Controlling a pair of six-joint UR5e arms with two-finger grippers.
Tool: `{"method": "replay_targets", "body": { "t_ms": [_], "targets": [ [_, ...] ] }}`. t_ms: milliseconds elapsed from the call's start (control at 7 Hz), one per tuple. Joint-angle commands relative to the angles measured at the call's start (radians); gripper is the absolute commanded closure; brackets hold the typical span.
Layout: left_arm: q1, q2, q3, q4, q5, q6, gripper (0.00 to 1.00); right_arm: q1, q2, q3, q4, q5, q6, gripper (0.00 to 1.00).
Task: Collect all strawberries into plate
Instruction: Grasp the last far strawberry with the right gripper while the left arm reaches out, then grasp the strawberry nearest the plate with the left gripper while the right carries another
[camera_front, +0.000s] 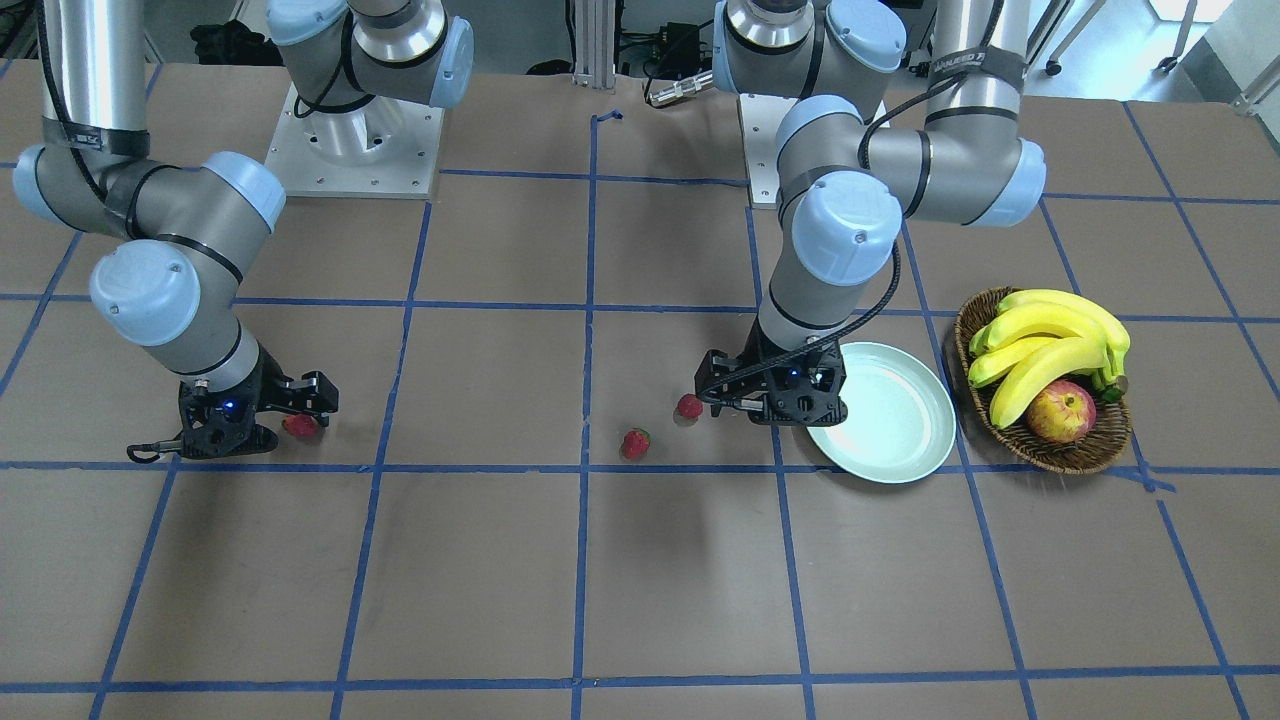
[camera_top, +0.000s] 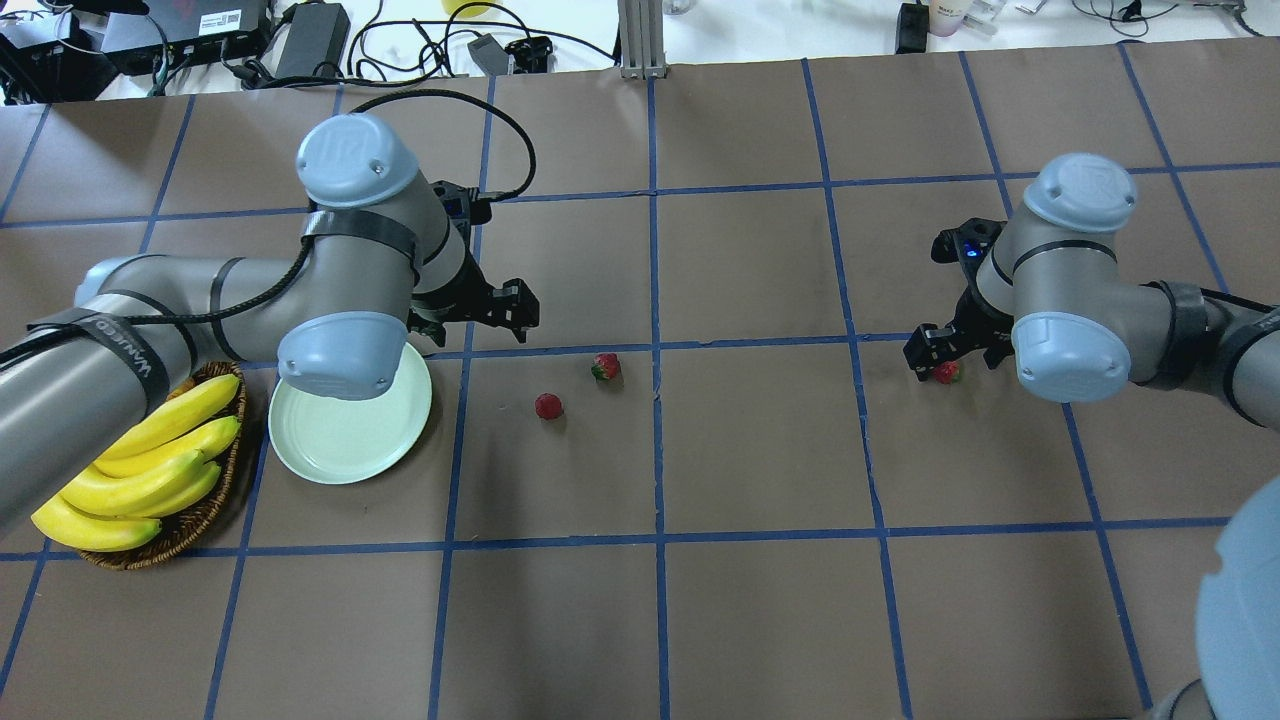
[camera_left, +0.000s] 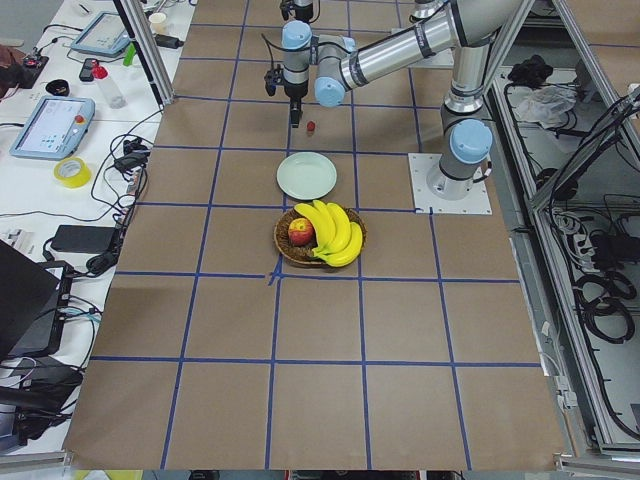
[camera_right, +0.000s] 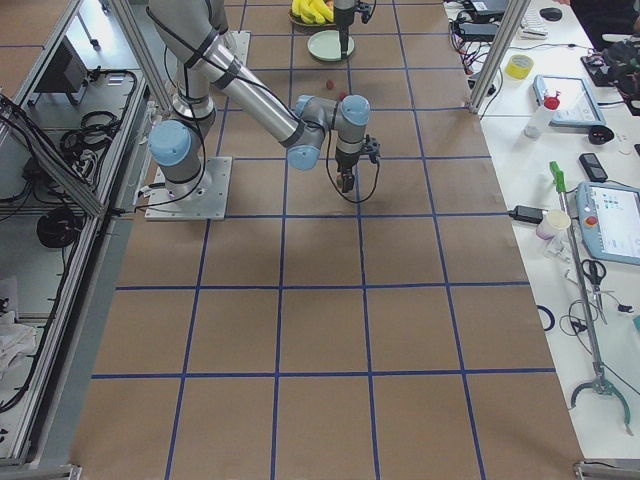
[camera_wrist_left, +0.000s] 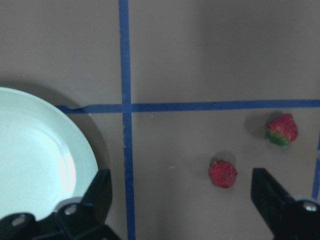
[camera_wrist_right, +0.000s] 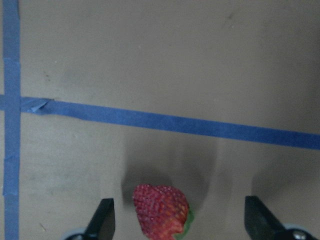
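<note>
The strawberry nearest the mint plate is next, so next my left gripper moves down to it and closes on that strawberry's sides (camera_front: 689, 408) (camera_wrist_left: 223, 174).
Three strawberries lie on the brown table. Two lie near the middle: one (camera_front: 689, 405) (camera_top: 548, 405) (camera_wrist_left: 223, 174) and another (camera_front: 635, 443) (camera_top: 605, 366) (camera_wrist_left: 282, 129). My left gripper (camera_front: 714, 396) (camera_top: 512, 303) (camera_wrist_left: 182, 195) is open and empty, hovering just above them beside the mint plate (camera_front: 890, 425) (camera_top: 345, 430) (camera_wrist_left: 35, 160), which holds nothing. The nearer berry sits between its fingers in the left wrist view. The third strawberry (camera_front: 300, 425) (camera_top: 947, 372) (camera_wrist_right: 162, 210) lies on the table between the open fingers of my right gripper (camera_front: 295, 405) (camera_top: 935, 358) (camera_wrist_right: 180, 220), which is low over it.
A wicker basket (camera_front: 1050, 452) (camera_top: 190, 525) with bananas (camera_front: 1050, 345) (camera_top: 140, 470) and a red-yellow apple (camera_front: 1060, 412) stands right beside the plate, on the side away from the berries. Blue tape lines grid the table.
</note>
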Motion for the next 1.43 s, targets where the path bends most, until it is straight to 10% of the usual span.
{"method": "replay_targets", "body": {
  "t_ms": [0,714,1286],
  "targets": [
    [-0.065,-0.077,-0.002,0.040,0.012,-0.115,0.07,0.001,0.002,0.002,0.000,0.006,0.004,0.89],
    [-0.082,-0.142,-0.039,0.020,-0.024,-0.073,0.08,0.189,-0.003,-0.039,-0.008,0.006,0.229,1.00],
    [-0.083,-0.128,-0.042,0.020,-0.030,-0.072,0.57,0.424,0.012,-0.085,0.011,0.186,0.701,1.00]
  ]
}}
